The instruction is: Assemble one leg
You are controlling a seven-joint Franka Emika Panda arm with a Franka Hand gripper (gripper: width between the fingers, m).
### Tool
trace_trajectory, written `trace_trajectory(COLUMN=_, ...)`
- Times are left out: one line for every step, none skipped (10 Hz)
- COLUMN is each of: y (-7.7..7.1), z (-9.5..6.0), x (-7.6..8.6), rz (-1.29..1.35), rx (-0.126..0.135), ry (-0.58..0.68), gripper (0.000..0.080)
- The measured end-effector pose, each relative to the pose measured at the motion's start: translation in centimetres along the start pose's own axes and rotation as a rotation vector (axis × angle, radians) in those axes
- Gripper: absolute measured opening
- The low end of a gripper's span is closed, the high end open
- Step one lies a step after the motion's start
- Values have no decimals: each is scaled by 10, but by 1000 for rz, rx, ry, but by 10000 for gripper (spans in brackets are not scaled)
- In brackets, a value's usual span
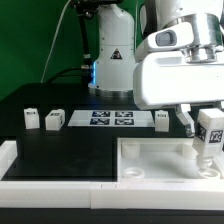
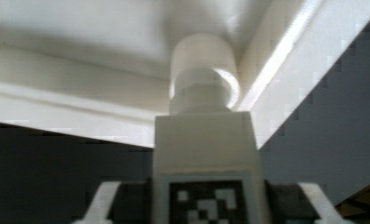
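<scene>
I will let go of the leg, now hanging over the tray-like part, with my gripper when it is upright in the white tray-like part's corner hole (image 1: 209,172) (image 2: 201,48), holding it by its square body above its round peg end.
My gripper (image 1: 205,124) is shut on one leg (image 1: 210,132), a small white block with a black-and-white tag, held upright with its round peg end pointing down. It hangs over the right part of the large white square tray-like part (image 1: 150,165). In the wrist view the leg (image 2: 208,140) fills the middle between my fingers (image 2: 114,200), and its rounded tip is close to an inner corner of the tray-like part (image 2: 93,100). I cannot tell whether the tip touches. My gripper (image 2: 208,207) holds the leg at its tagged block.
Three more legs stand on the black table: two at the exterior view's left (image 1: 32,118) (image 1: 55,119) and one nearer my gripper (image 1: 162,119). The marker board (image 1: 112,119) lies between them. The robot's base stands behind it.
</scene>
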State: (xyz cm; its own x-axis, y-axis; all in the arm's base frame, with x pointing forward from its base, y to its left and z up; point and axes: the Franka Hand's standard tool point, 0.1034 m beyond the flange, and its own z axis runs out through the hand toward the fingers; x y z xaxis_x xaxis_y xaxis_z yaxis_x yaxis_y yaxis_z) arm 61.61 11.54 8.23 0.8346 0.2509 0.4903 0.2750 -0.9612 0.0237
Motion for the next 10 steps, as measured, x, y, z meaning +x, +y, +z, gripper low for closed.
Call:
trace_trajectory(y=0, z=3, x=0, rz=0, rx=0, ry=1, gripper=288)
trace_trajectory(y=-1, z=4, x=2, rz=-1, rx=1, ry=3, gripper=288)
trace_trajectory(y=-2, z=5, x=3, rz=-2, rx=0, ry=15, gripper=288)
trace_trajectory(y=-3, z=7, x=5, rz=-3, rx=-1, ry=28, gripper=288)
trace_trajectory(y=-3, z=11, x=4, rz=-3, rx=-1, ry=27, gripper=288)
trace_trajectory(y=-4, z=13, x=3, rz=-4, rx=0, ry=25, gripper=288)
trace_trajectory(y=-4, z=15, x=1, rz=-4, rx=0, ry=23, gripper=288)
trace_trajectory(y=-5, z=19, x=-3, rz=-3, rx=0, ry=22, gripper=288)
trace_trajectory(y=-4, z=20, x=-3, rz=-3, rx=-2, ry=29, gripper=288)
trace_trajectory(y=-4, z=20, x=-3, rz=-2, rx=-7, ry=52, gripper=288)
